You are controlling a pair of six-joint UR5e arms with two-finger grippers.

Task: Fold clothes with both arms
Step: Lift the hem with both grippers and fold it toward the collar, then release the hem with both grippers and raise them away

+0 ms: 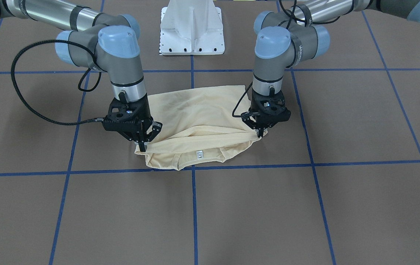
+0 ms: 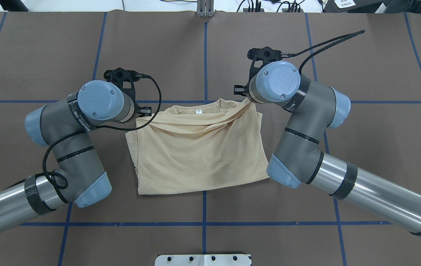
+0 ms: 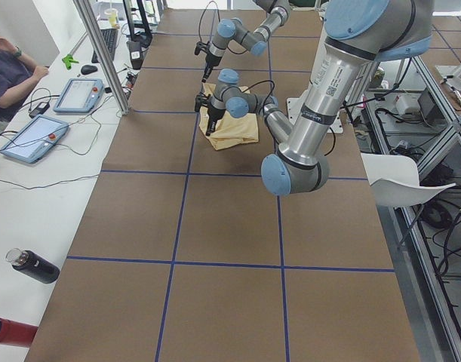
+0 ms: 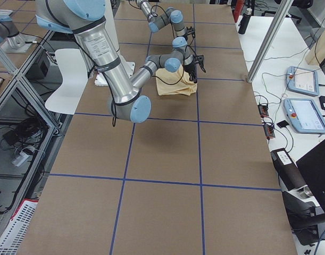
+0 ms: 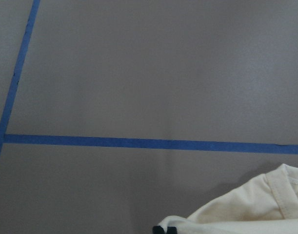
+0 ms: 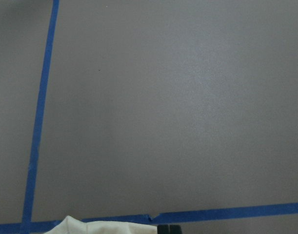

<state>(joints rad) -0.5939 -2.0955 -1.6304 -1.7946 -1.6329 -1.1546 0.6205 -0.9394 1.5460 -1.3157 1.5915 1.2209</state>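
Observation:
My right gripper needs to let go of the folded hem corner at the shirt's shoulder edge (image 1: 140, 162), just short of the line of blue tape.
The cream-yellow T-shirt (image 1: 195, 114) lies plain side up on the table, its hem folded over toward the collar, with the white neck label (image 1: 199, 154) showing; the print is hidden. It also shows in the overhead view (image 2: 195, 155). My left gripper (image 1: 261, 134) is shut on the folded edge at one corner near the collar. My right gripper (image 1: 142, 147) is shut on the other corner. Both hold the fabric slightly above the table. Each wrist view shows cloth at its bottom edge (image 5: 246, 212) (image 6: 90, 226).
The white pedestal base (image 1: 191, 29) stands behind the shirt. Blue tape lines (image 1: 193, 206) grid the brown table. At the table's far side are tablets (image 3: 78, 94), a black bottle (image 3: 32, 265) and an operator (image 3: 7, 68).

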